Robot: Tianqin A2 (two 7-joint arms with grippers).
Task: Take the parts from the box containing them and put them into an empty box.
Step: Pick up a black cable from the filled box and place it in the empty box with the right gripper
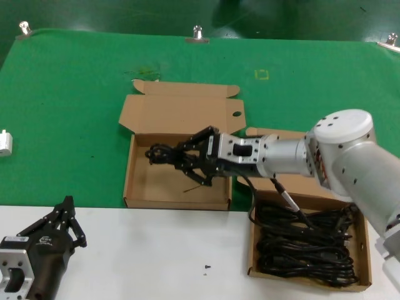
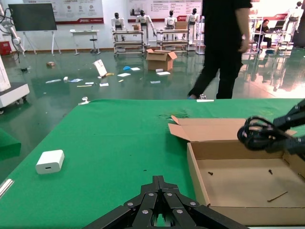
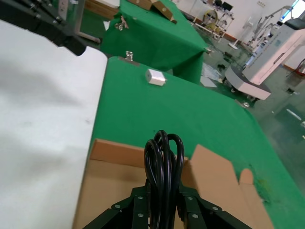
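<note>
The robot's right gripper should release the coiled black cable, which hangs above that box now, in the empty box's front half (image 1: 163, 180) (image 3: 119, 193), near the white part of the table.
My right gripper (image 1: 182, 157) is shut on one of the parts, a coiled black cable (image 1: 159, 152), and holds it above the empty box (image 1: 142, 181) at the middle left. From the right wrist, the cable (image 3: 164, 160) runs out between the fingers (image 3: 139, 202) over that box's base (image 3: 107, 191). The left wrist view shows the cable (image 2: 259, 134) hanging over the empty box (image 2: 238, 183), whose base bears dark specks and a sliver. The box containing the parts (image 1: 364, 262) sits front right with several coiled cables (image 1: 306, 247) inside. My left gripper (image 1: 66, 211) (image 2: 158, 183) is parked front left, shut and empty.
A white adapter (image 1: 5, 142) (image 2: 49, 161) lies on the green cloth at the far left. Metal clamps (image 1: 197, 32) hold the cloth's back edge. A white table strip (image 1: 156, 262) runs along the front. The empty box's lid flap (image 1: 184, 109) lies open toward the back.
</note>
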